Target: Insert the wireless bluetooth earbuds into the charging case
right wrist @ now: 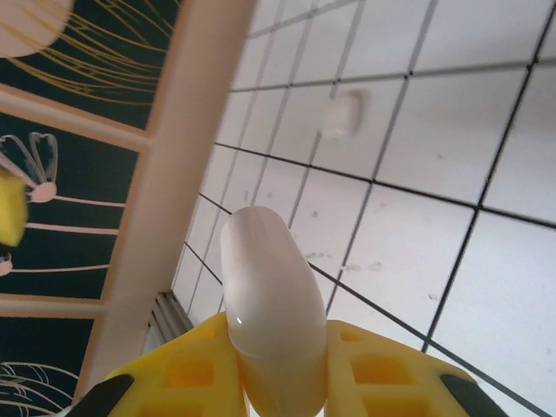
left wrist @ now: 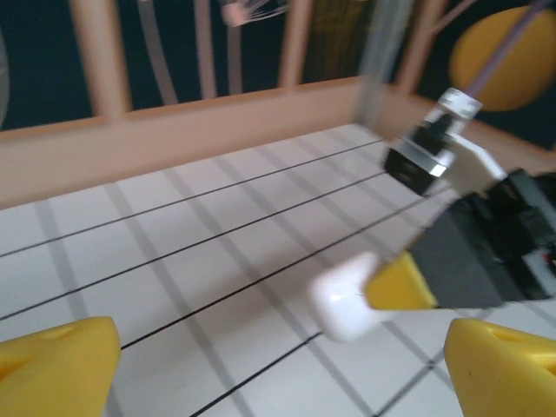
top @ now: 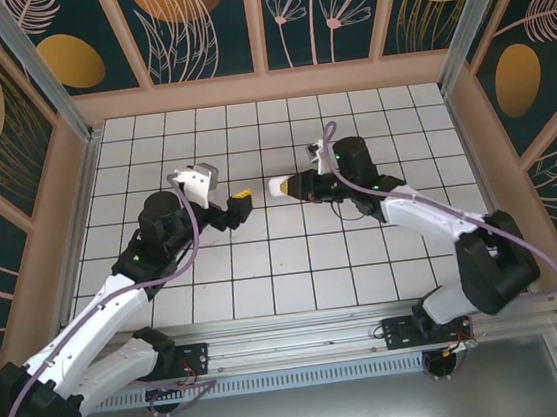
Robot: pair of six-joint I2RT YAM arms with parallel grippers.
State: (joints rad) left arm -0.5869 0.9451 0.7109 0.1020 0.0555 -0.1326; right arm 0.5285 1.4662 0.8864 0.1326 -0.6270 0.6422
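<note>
Next, my right gripper sets the charging case down and lets go of it on the tile [top: 240, 167] just past the yellow fingertips of my left gripper, toward the back rail.
My right gripper [top: 294, 186] is shut on a white rounded charging case [top: 278, 185], held above the tiles near the middle. In the right wrist view the case [right wrist: 269, 295] stands up between the yellow fingers [right wrist: 382, 378], its rounded end sticking out. My left gripper [top: 241, 206] faces it from the left, a short gap away, open and holding nothing. In the left wrist view its yellow fingertips [left wrist: 69, 356] stand wide apart, and the case [left wrist: 346, 300] hangs beyond them. A small white blurred reflection shows on a tile.
The white tiled floor [top: 295, 267] is boxed in by a wooden rail [top: 265, 87] and patterned walls on three sides. The right arm's dark wrist and camera mount [left wrist: 486, 226] are close in front of my left gripper.
</note>
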